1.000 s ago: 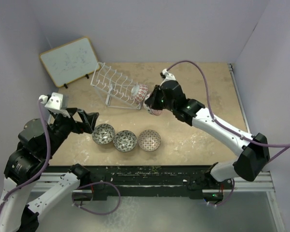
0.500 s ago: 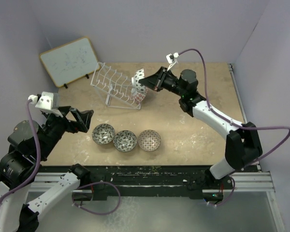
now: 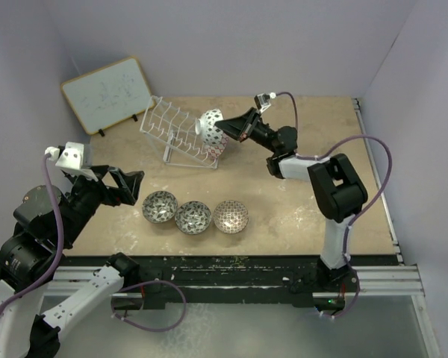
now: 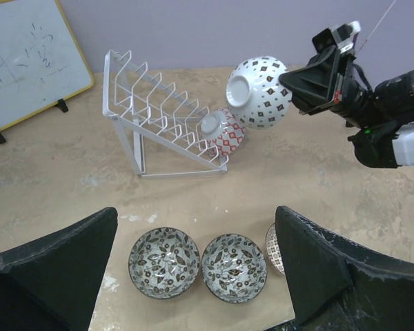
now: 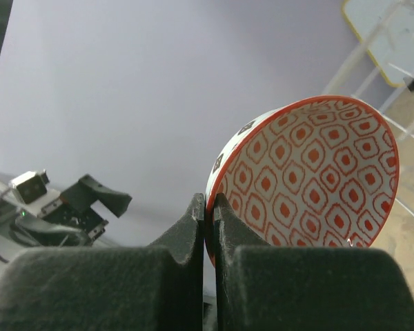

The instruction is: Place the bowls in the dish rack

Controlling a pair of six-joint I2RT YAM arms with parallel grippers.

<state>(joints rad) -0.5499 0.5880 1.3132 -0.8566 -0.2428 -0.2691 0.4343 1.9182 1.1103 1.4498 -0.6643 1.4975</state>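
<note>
I will release the white bowl with dark diamonds from my right gripper in the rack slot [image 3: 207, 140] next to the red-latticed bowl. The white bowl is now on edge above the rack.
My right gripper [image 3: 226, 129] is shut on the rim of a bowl [image 3: 211, 125], white with dark diamonds outside and red-orange patterned inside [image 5: 310, 179]. It holds the bowl on edge in the air, just above the right end of the white wire dish rack [image 3: 172, 128]. A red-latticed bowl [image 4: 221, 131] stands in the rack's lowest slot, under the held one [image 4: 259, 92]. Two grey-black bowls [image 4: 164, 263] [image 4: 234, 267] and a beige-brown bowl [image 3: 231, 215] lie in a row on the table. My left gripper [image 4: 195, 215] hangs open above them, holding nothing.
A wood-framed whiteboard [image 3: 107, 95] leans at the back left, behind the rack. Lilac walls close in the table on the left, the back and the right. The right arm [image 3: 336, 186] stretches across the back right of the table.
The right arm has carried its bowl up and to the left, from beside the rack to above its right end. The left arm drew back slightly to the left.
</note>
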